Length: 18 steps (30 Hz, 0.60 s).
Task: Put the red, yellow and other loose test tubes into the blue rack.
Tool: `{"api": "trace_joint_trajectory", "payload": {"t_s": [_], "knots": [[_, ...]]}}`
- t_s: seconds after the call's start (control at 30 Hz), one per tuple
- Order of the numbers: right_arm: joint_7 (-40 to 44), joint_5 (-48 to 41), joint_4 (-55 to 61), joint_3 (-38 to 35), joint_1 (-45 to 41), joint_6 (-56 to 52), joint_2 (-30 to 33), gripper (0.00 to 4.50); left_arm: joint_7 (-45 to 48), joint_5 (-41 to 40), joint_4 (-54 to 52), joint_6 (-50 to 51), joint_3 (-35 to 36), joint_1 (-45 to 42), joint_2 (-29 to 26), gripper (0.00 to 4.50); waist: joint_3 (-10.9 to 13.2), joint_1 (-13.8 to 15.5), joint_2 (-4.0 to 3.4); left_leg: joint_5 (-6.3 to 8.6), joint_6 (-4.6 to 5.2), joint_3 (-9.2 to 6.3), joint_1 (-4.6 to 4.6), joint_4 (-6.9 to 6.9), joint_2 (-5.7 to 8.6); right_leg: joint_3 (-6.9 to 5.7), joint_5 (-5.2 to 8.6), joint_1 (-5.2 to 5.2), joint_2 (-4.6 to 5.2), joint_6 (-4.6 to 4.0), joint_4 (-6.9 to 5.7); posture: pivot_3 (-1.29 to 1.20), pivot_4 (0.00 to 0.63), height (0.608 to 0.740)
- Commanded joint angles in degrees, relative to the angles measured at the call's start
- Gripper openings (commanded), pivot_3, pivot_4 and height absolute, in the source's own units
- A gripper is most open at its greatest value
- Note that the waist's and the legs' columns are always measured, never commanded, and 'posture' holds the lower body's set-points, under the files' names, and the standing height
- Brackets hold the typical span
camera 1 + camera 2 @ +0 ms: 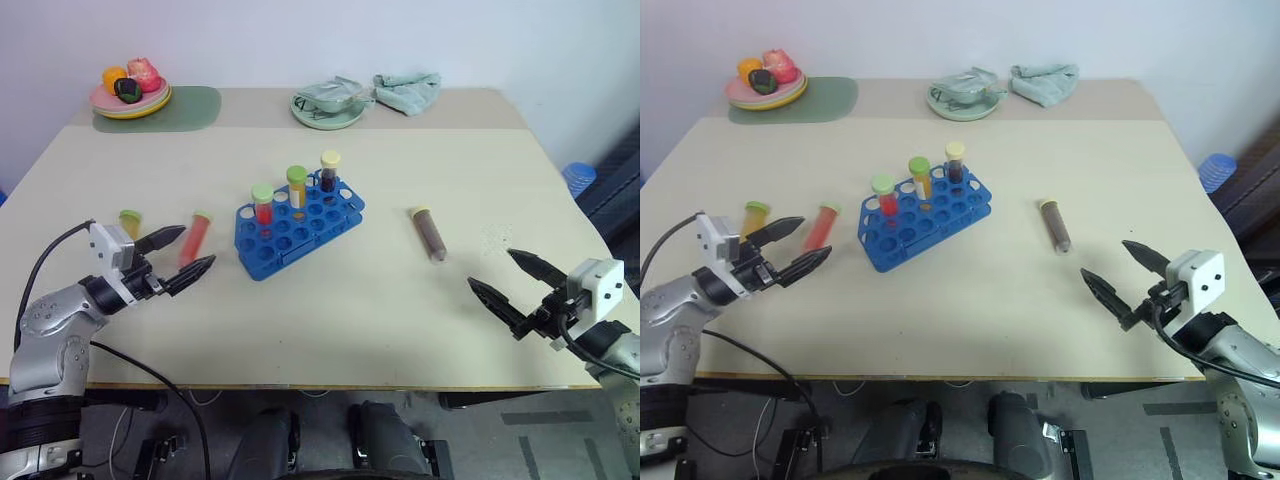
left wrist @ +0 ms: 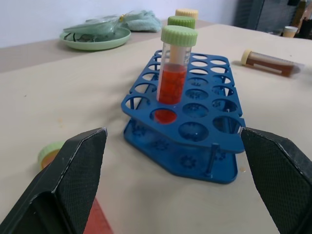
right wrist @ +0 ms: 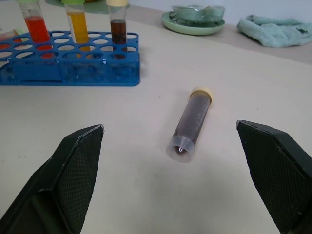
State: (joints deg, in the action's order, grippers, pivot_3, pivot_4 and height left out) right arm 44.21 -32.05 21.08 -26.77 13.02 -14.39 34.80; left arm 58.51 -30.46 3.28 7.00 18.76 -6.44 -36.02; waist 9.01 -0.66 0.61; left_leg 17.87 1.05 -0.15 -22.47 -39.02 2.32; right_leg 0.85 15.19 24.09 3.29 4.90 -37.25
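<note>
The robot's right gripper should next move to the brown tube and close on its upper body (image 1: 426, 227) (image 3: 196, 109), just under the yellow cap.
The blue rack (image 1: 300, 222) stands mid-table with three capped tubes upright in it: red (image 1: 262, 203), orange (image 1: 297, 186) and dark (image 1: 329, 172). A loose red tube (image 1: 196, 237) lies to the rack's left, and a yellow tube (image 1: 130, 220) with a green cap lies further left. To the rack's right lies a brown tube (image 3: 192, 122) with a yellow cap. My left gripper (image 1: 198, 246) is open just above the red tube's near end, holding nothing. My right gripper (image 1: 490, 268) is open near the front right, short of the brown tube.
At the back left a pink plate (image 1: 150, 108) of toy fruit sits on a green mat (image 1: 195, 105). A green plate (image 1: 325, 122) and a crumpled cloth (image 1: 408, 90) are at the back middle. The table's front edge runs just below both grippers.
</note>
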Motion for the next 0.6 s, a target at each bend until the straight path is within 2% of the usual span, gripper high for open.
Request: {"api": "trace_joint_trajectory", "payload": {"t_s": [0.03,0.43,0.6], "knots": [[-0.4,0.1,1.1,0.1,-0.6,0.3,0.4,4.45,-0.3,-0.1,-2.1,-0.9,0.3,0.3,-0.1,4.5,0.0,0.0,0.0,0.0,0.0,0.0,0.0,0.0,0.0,0.0,0.0,0.0,0.0,0.0,0.0,0.0,0.15,0.74],[-3.3,2.4,0.8,1.5,-3.1,0.5,0.5,4.45,-0.4,-3.0,-1.2,2.3,0.3,-1.8,0.7,4.5,0.0,0.0,0.0,0.0,0.0,0.0,0.0,0.0,0.0,0.0,0.0,0.0,0.0,0.0,0.0,0.0,0.15,0.74],[-3.0,2.0,0.3,2.9,-8.8,-4.8,5.0,4.45,0.6,-4.2,-1.2,2.0,0.7,-3.0,1.4,4.5,0.0,-0.2,-0.01,0.0,0.0,0.01,0.0,-0.01,0.0,0.0,0.0,0.0,0.0,0.01,0.01,0.0,0.15,0.74]]}}
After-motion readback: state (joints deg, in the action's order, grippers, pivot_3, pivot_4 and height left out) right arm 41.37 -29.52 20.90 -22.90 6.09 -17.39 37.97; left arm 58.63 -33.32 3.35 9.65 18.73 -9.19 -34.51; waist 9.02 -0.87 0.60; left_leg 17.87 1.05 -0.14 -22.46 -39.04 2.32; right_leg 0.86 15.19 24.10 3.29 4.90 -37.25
